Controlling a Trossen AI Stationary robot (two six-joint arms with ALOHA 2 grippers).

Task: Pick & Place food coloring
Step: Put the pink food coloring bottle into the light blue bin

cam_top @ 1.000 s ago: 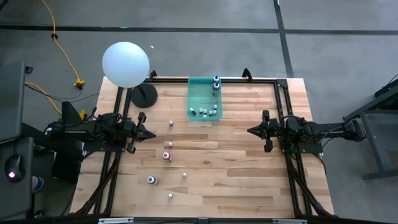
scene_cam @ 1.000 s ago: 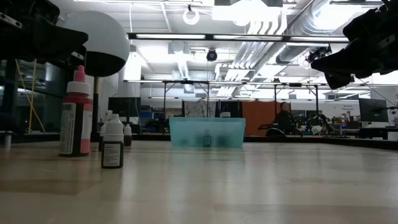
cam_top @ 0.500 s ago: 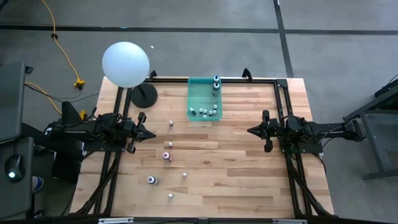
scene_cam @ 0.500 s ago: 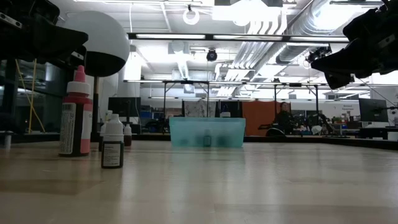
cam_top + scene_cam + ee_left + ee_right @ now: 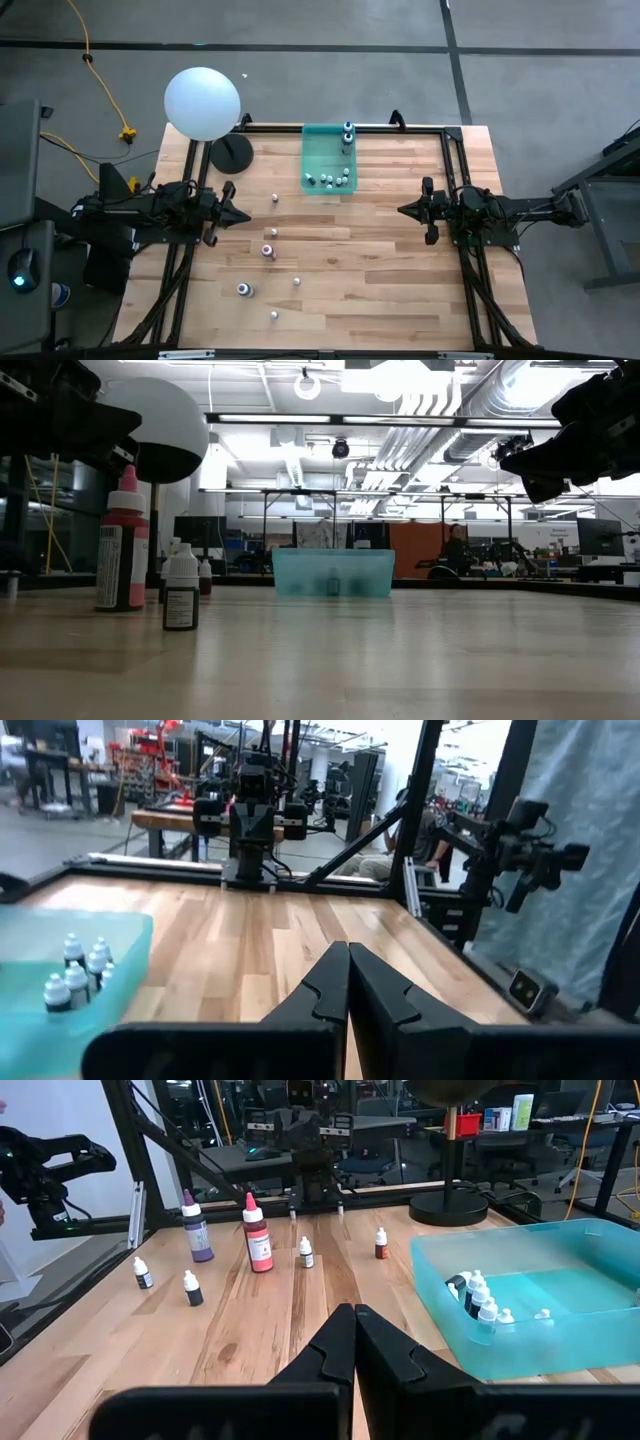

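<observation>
The pink-red bottle near the purple one is next for my left gripper, which should go there and close on its body (image 5: 269,254), just under the white cap.
Several tiny food coloring bottles stand upright on the wood table: whitish ones (image 5: 275,199) (image 5: 296,282), a pink-red one (image 5: 268,251) and a purple one (image 5: 243,290). The right wrist view shows them too, with the pink-red bottle (image 5: 259,1235) tallest. More bottles (image 5: 330,180) stand inside the teal tray (image 5: 312,150) at the table's far side. My left gripper (image 5: 247,215) (image 5: 348,982) hovers shut at the table's left, above and beside the loose bottles. My right gripper (image 5: 400,210) (image 5: 354,1342) hovers shut at the right, pointing toward the middle.
A large white ball (image 5: 202,102) on a black round base (image 5: 231,153) stands at the far left corner. A black frame (image 5: 455,150) runs along the table's edges. Bare wood lies between the two grippers and in front of the tray (image 5: 333,572).
</observation>
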